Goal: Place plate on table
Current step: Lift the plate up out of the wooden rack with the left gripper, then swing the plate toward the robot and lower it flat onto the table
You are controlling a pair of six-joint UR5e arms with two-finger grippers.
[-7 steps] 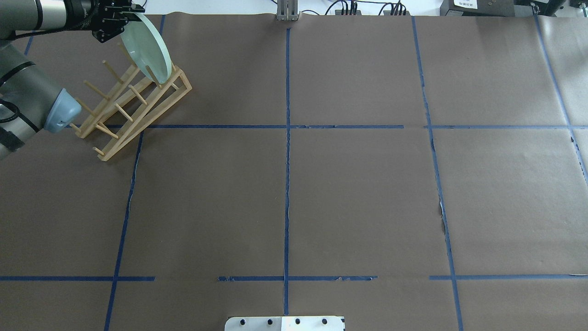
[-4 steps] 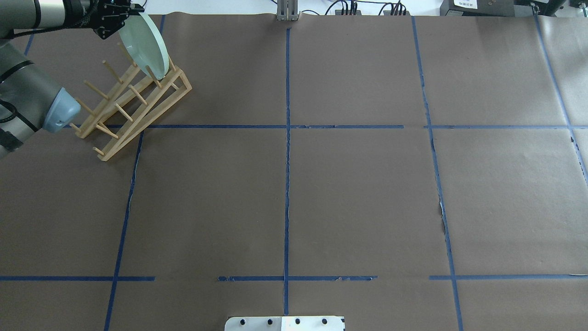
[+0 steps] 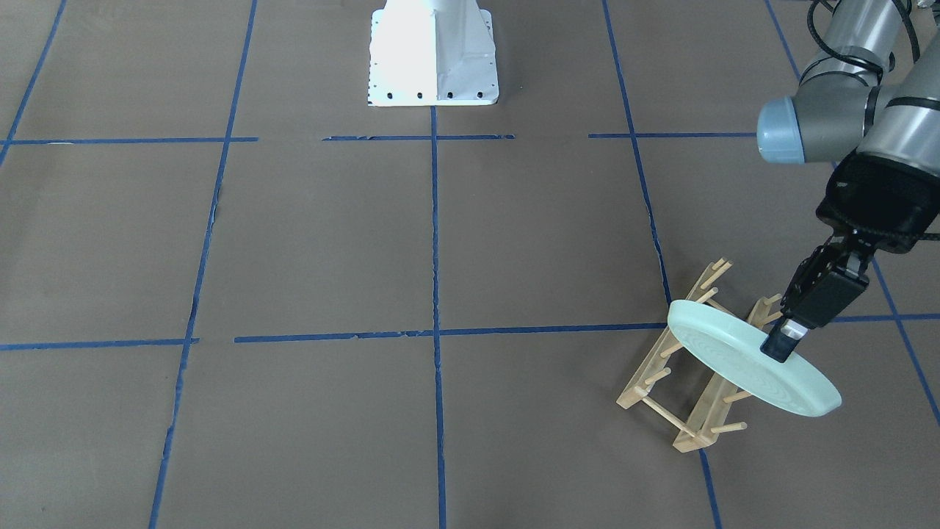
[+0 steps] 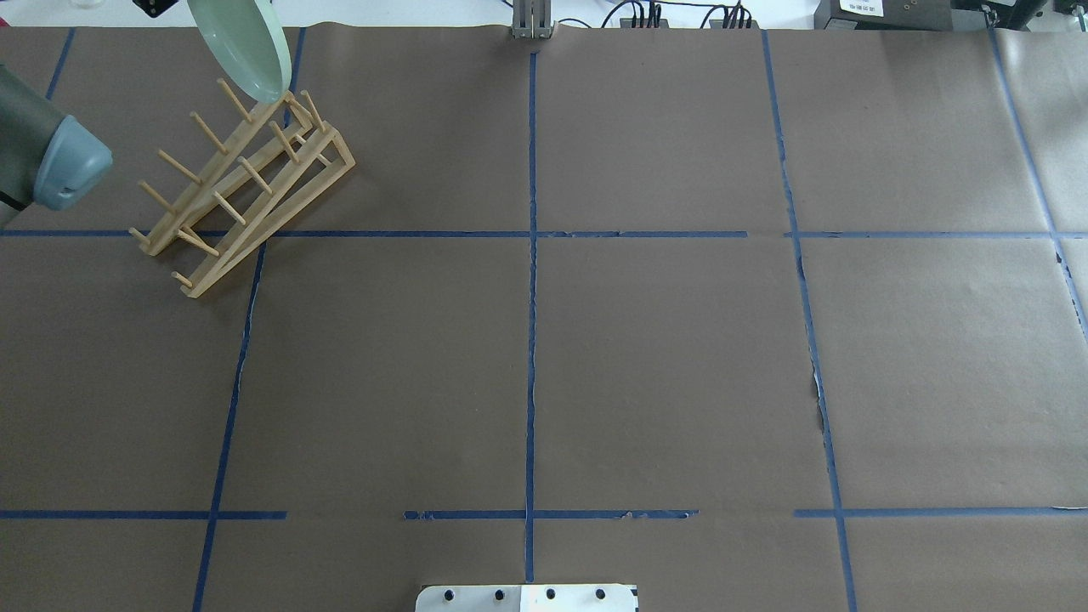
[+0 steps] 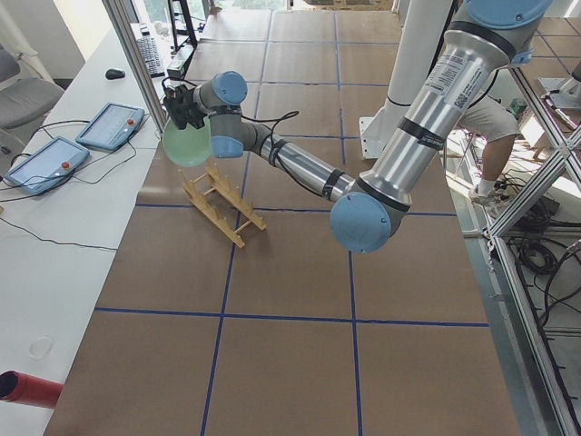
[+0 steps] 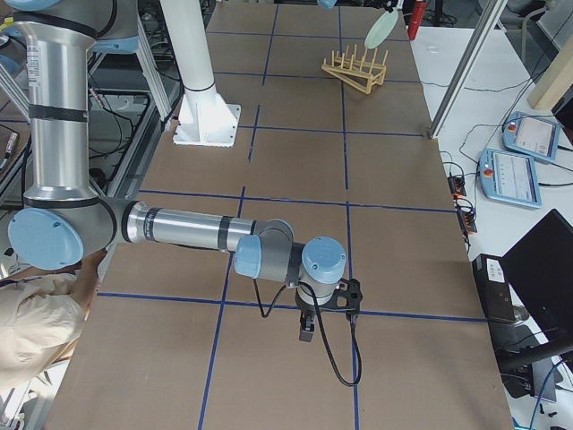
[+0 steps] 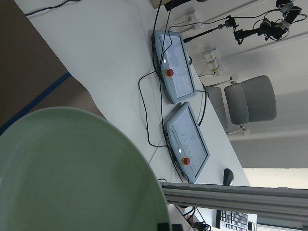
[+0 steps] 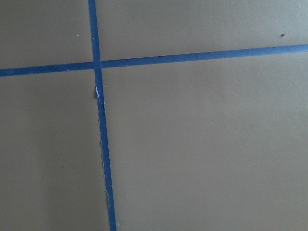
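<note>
My left gripper will put the plate down amid the blue tape square (image 3: 557, 232) between the rack and the robot base. The plate now hangs tilted above the rack's far end.
The pale mint-green plate (image 3: 734, 353) hangs tilted just above the far end of the wooden peg rack (image 3: 646, 383). My left gripper (image 3: 781, 345) is shut on the plate's rim. The plate also shows at the top left of the overhead view (image 4: 238, 42), in the exterior left view (image 5: 186, 145) and close up in the left wrist view (image 7: 72, 173). The brown table (image 4: 663, 365) with blue tape lines lies below. My right gripper (image 6: 306, 331) hovers low over the table near a tape crossing; I cannot tell whether it is open or shut.
The rack (image 4: 246, 187) stands empty at the table's far left corner. The white robot base (image 3: 432, 51) is at the near middle edge. Two teach pendants (image 5: 109, 125) lie on the white bench beyond the rack. A person (image 6: 36, 331) stands by the right arm.
The left gripper has lifted the plate up out of the rack's pegs and toward the far edge. The left arm's elbow has drawn back to the left.
</note>
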